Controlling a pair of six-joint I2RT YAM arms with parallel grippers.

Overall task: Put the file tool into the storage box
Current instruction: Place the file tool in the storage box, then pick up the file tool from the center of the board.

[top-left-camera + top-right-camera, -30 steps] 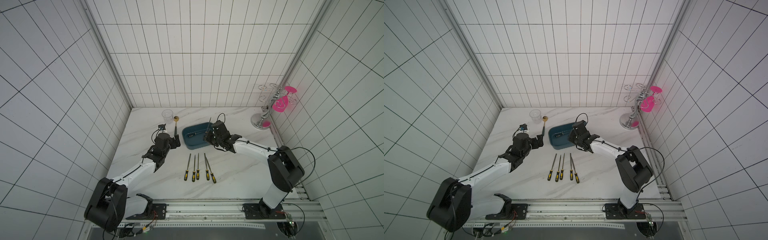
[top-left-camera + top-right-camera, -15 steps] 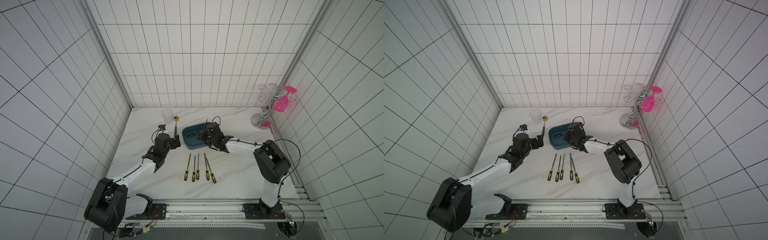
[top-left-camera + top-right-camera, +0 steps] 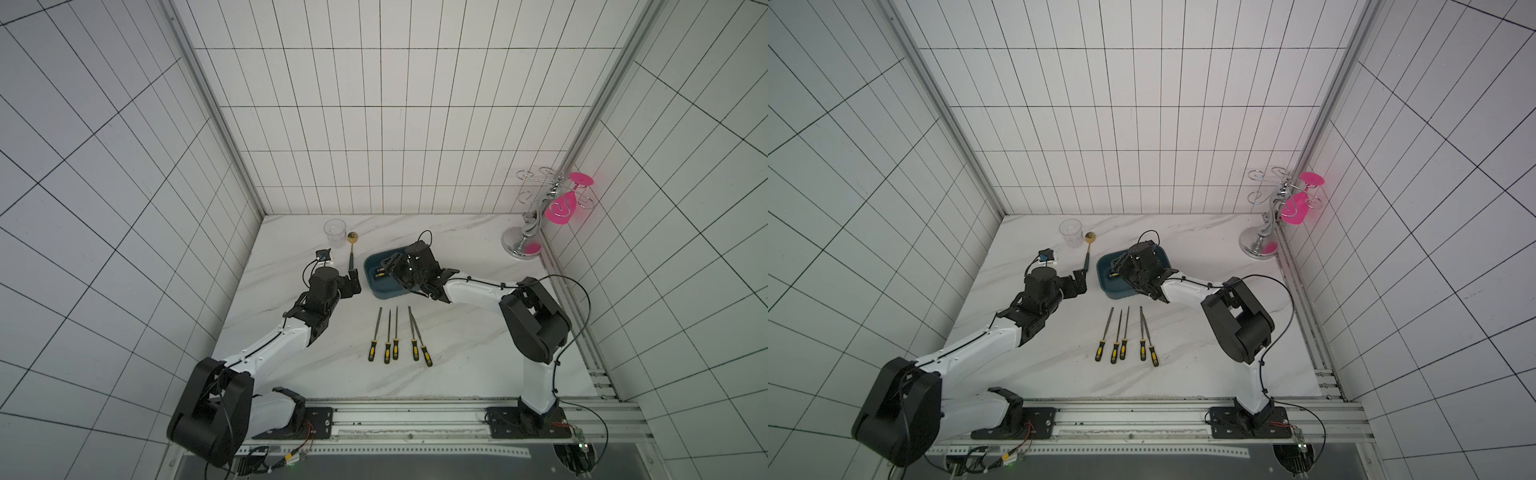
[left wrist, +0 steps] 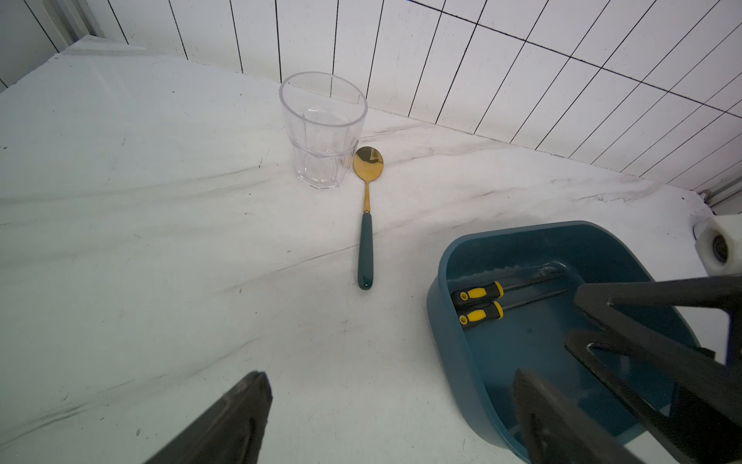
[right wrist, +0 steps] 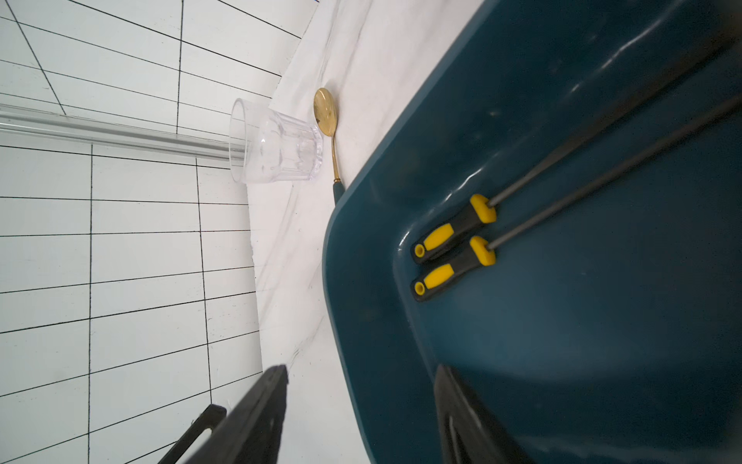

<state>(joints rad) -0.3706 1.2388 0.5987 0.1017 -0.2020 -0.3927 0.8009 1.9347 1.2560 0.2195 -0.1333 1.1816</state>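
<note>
My right gripper grabs the handle (image 3: 427, 357) next, on the row's end slanted file tool whose blade meets its neighbour's.
The storage box (image 3: 384, 293) is a dark teal tub at mid-table, also seen in the other top view (image 3: 1115, 291). Two file tools with black and yellow handles (image 5: 453, 229) (image 5: 449, 269) lie side by side on its floor, and the left wrist view shows them too (image 4: 478, 291). My right gripper (image 5: 361, 371) hovers over the box's left end, open and holding nothing. My left gripper (image 4: 389, 375) is open and empty just left of the box (image 4: 441, 321), well above the table. Several more files (image 3: 395, 332) lie in a row near the front.
A clear drinking glass (image 3: 334, 232) stands at the back left, with a gold spoon with a teal handle (image 3: 352, 253) lying beside it. A chrome glass rack (image 3: 523, 245) holding a pink glass stands in the back right corner.
My right gripper has moved left over the box, tipped down and opened. The file it held upright now lies in the box. The left arm has stayed put.
</note>
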